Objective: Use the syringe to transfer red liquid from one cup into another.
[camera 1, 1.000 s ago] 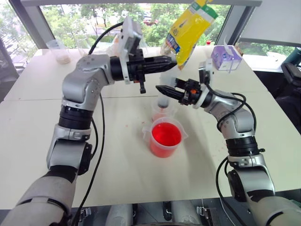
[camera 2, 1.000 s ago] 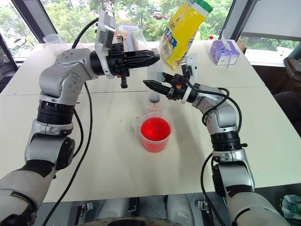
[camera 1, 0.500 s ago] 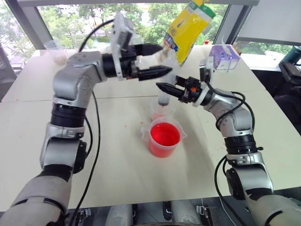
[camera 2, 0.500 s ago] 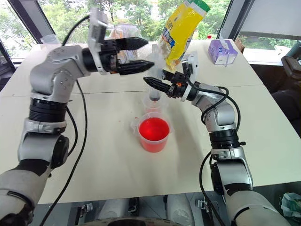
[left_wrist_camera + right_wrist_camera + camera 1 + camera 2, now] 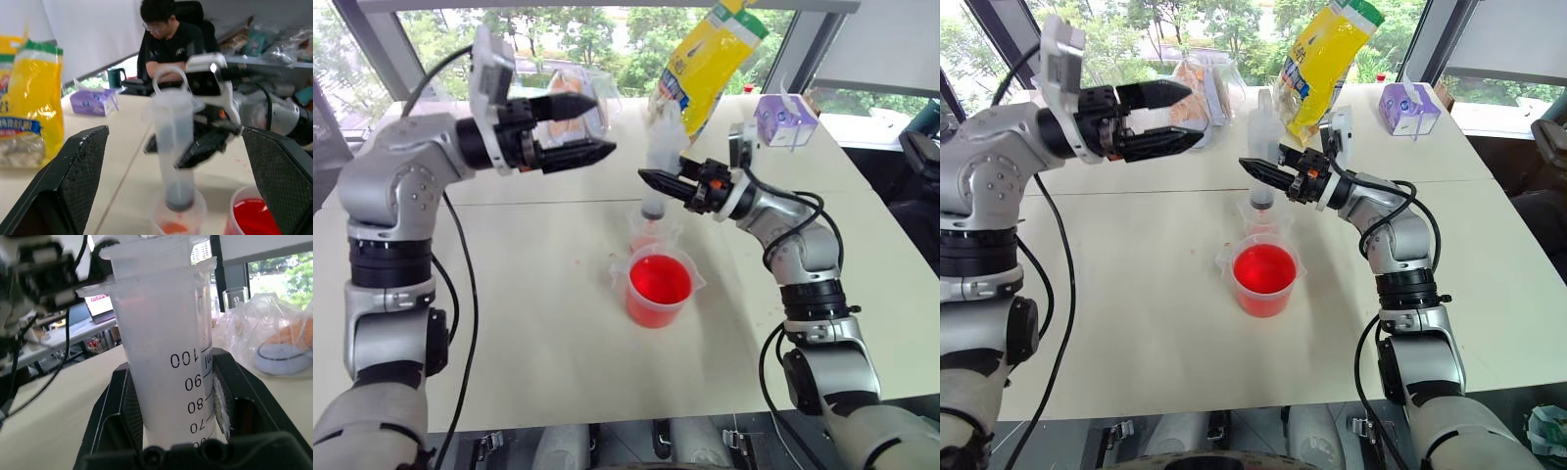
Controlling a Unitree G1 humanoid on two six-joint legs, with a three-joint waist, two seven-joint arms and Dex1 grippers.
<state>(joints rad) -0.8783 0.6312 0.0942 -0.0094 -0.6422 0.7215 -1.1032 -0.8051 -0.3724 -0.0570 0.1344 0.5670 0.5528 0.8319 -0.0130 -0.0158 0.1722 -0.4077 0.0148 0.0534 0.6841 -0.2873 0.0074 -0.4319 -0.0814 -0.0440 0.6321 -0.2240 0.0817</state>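
The robot's right gripper will put the syringe down on the bare table (image 5: pixel 743 264) beside the spouted cup.
My right gripper (image 5: pixel 653 182) is shut on the syringe (image 5: pixel 657 162), which stands upright with its tip down inside the small clear cup (image 5: pixel 646 233). The barrel looks nearly empty, and its plunger ring (image 5: pixel 169 81) sits just above the barrel top. A thin layer of red liquid (image 5: pixel 172 227) lies in the small cup. Just in front of it stands the spouted cup (image 5: pixel 658 290), bright red with liquid. My left gripper (image 5: pixel 603 123) hangs open, level, well to the left of the syringe, pointing at it, with nothing between its fingers (image 5: pixel 73 181).
Behind the cups stand a yellow bag (image 5: pixel 706 59) and a purple tissue box (image 5: pixel 783 118). A clear plastic bag (image 5: pixel 1206 86) lies behind my left gripper. A small cup (image 5: pixel 432 104) stands at the far left. A person (image 5: pixel 171 41) sits beyond the table.
My left gripper has opened and drawn away to the left from the top of the syringe. My right gripper has kept the syringe upright in the small cup.
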